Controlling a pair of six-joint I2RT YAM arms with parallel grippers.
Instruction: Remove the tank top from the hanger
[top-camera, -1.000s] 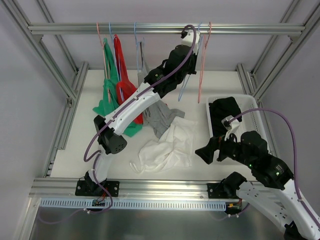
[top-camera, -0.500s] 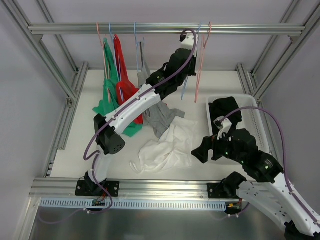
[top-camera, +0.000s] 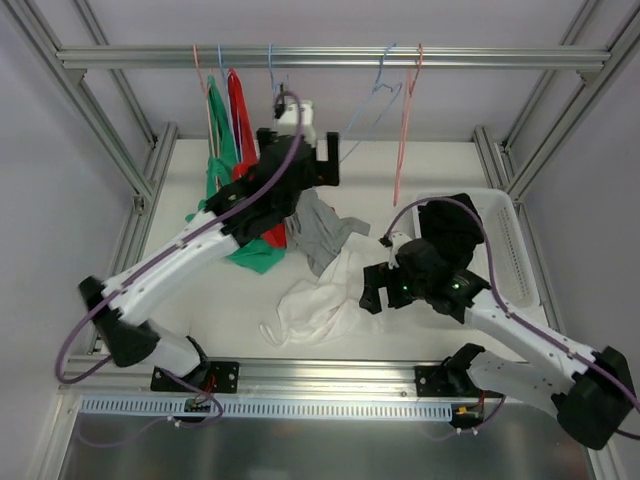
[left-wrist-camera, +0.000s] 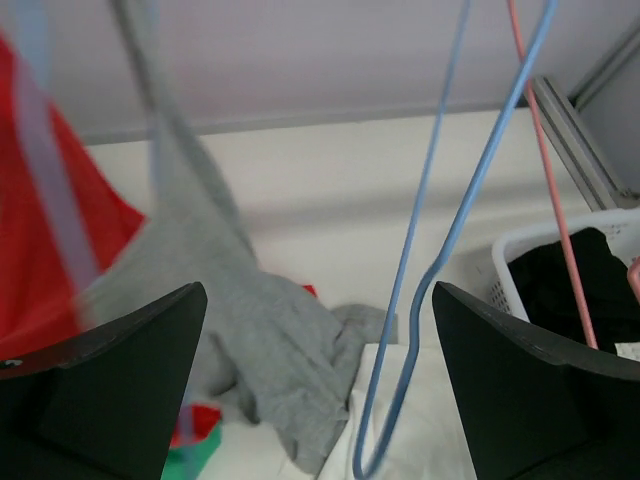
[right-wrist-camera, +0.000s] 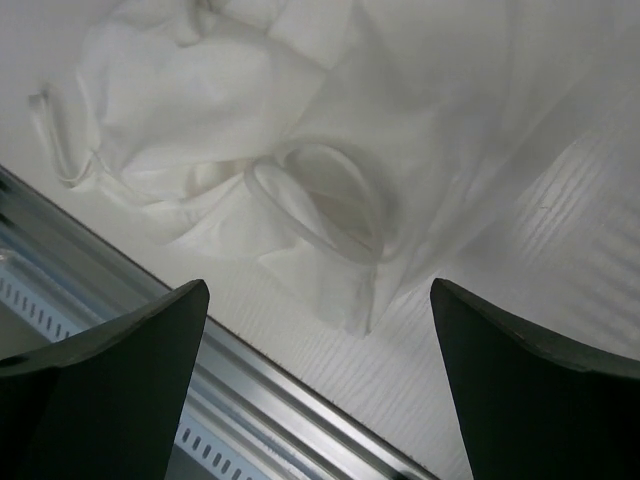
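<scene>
Next, the robot's left gripper should take hold of the near-side arm (top-camera: 275, 92), just below the hook, of the blue hanger that carries the grey tank top.
A grey tank top (top-camera: 325, 228) hangs from a blue hanger (top-camera: 271, 62) on the rail, its lower end lying crumpled on the table. My left gripper (top-camera: 297, 165) is open right in front of it, holding nothing. In the left wrist view the grey tank top (left-wrist-camera: 230, 310) hangs left of centre beyond the fingers, with its blurred hanger (left-wrist-camera: 50, 200) at the left. My right gripper (top-camera: 372, 290) is open low over a white tank top (top-camera: 325, 300) lying loose on the table. The right wrist view shows that white tank top (right-wrist-camera: 260, 130) beyond my right gripper (right-wrist-camera: 318, 290).
A green tank top (top-camera: 215, 125) and a red one (top-camera: 237, 110) hang at the rail's left. An empty blue hanger (top-camera: 372, 98) and an empty pink hanger (top-camera: 405, 130) hang to the right. A white basket (top-camera: 510, 240) at the right holds a black garment (top-camera: 455, 225).
My left gripper has opened, let go of the blue hanger at the right of the rail and swung left to the grey tank top. The right arm has moved left over the white tank top.
</scene>
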